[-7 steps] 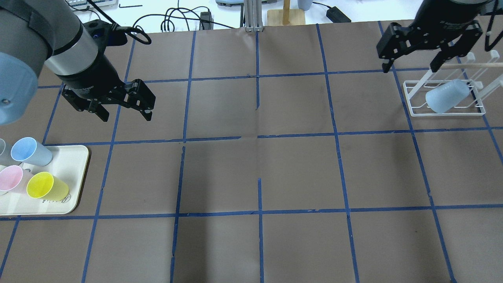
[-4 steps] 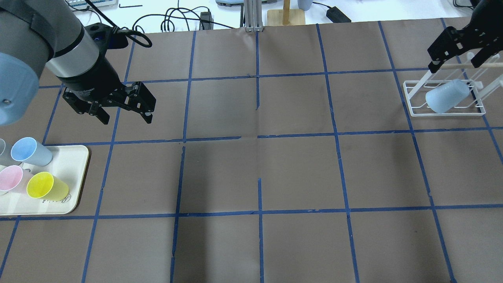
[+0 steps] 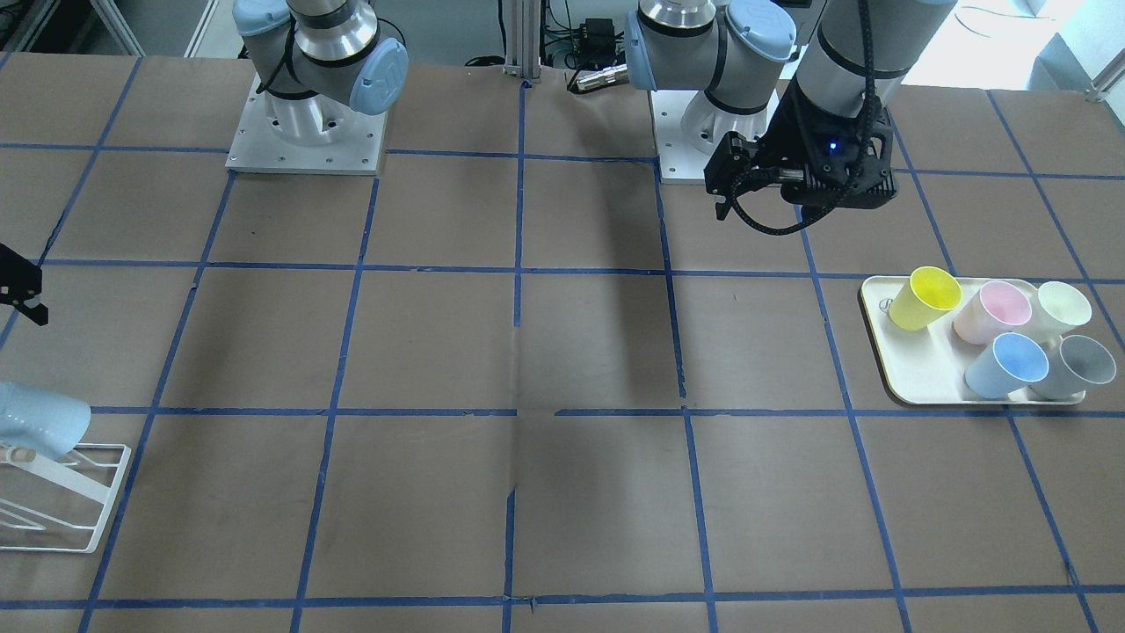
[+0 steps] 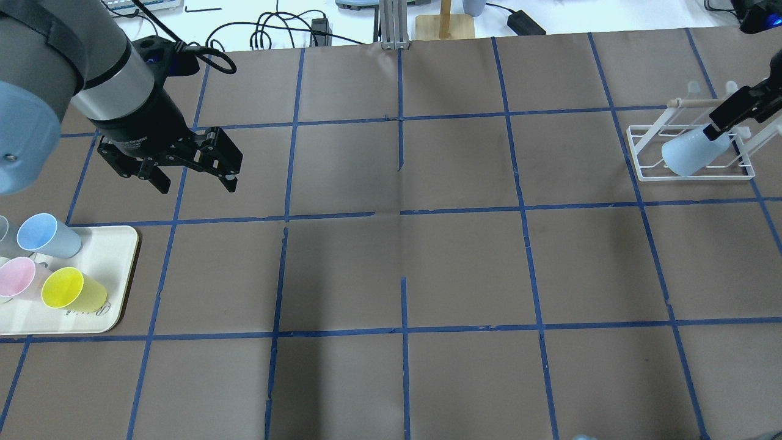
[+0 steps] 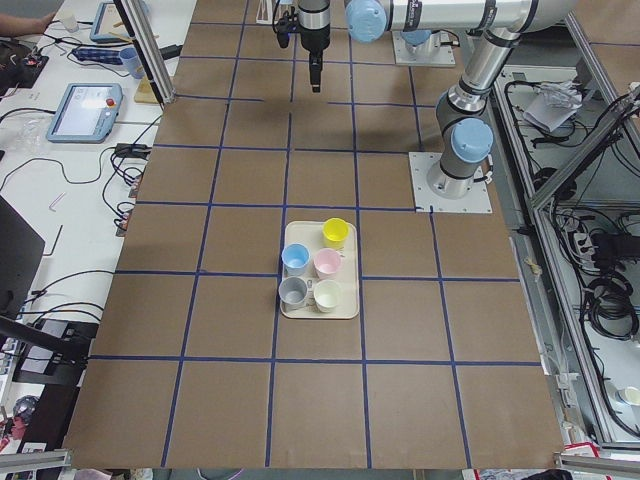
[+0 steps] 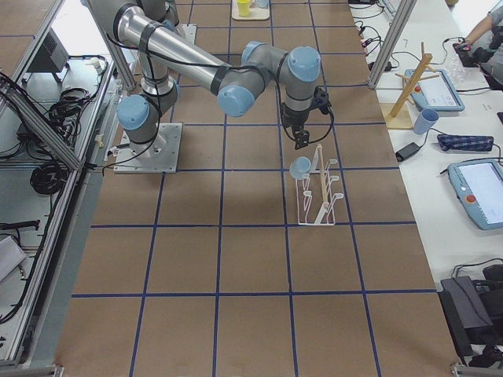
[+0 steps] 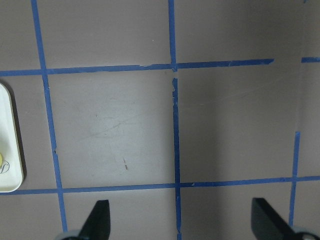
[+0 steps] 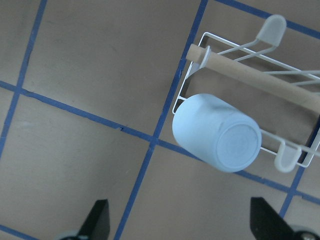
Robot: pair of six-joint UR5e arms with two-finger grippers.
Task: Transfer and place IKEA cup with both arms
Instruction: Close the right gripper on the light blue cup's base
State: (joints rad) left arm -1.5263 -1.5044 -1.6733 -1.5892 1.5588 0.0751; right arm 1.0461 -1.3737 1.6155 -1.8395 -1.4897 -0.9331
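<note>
I need to move my right gripper to the pale-blue IKEA cup (image 3: pixel 35 407) (image 8: pixel 207 127) on the white wire rack next and close it around the cup's base.
The pale-blue IKEA cup (image 4: pixel 693 153) lies tilted, mouth down, on a peg of the white wire rack (image 4: pixel 647 177) at the far right. It also shows in the right wrist view (image 8: pixel 217 132) and at the front-facing view's left edge (image 3: pixel 39 426). My right gripper (image 8: pixel 181 225) is open and empty, high above the cup; only one of its fingers (image 4: pixel 736 109) shows overhead. My left gripper (image 4: pixel 197 184) is open and empty, hovering over bare table near the tray, its jaws wide in the left wrist view (image 7: pixel 181 225).
A cream tray (image 4: pixel 116 269) at the left holds a near-identical blue cup (image 4: pixel 46 235), a yellow cup (image 4: pixel 70 288), a pink cup (image 4: pixel 18 276) and a grey cup (image 3: pixel 1077 365). A wooden dowel (image 8: pixel 250 75) crosses the rack. Cables lie beyond the table's far edge.
My right gripper has moved right, from left of the rack to over it, mostly leaving the overhead view. The cup stays on the rack. The left gripper has barely moved.
</note>
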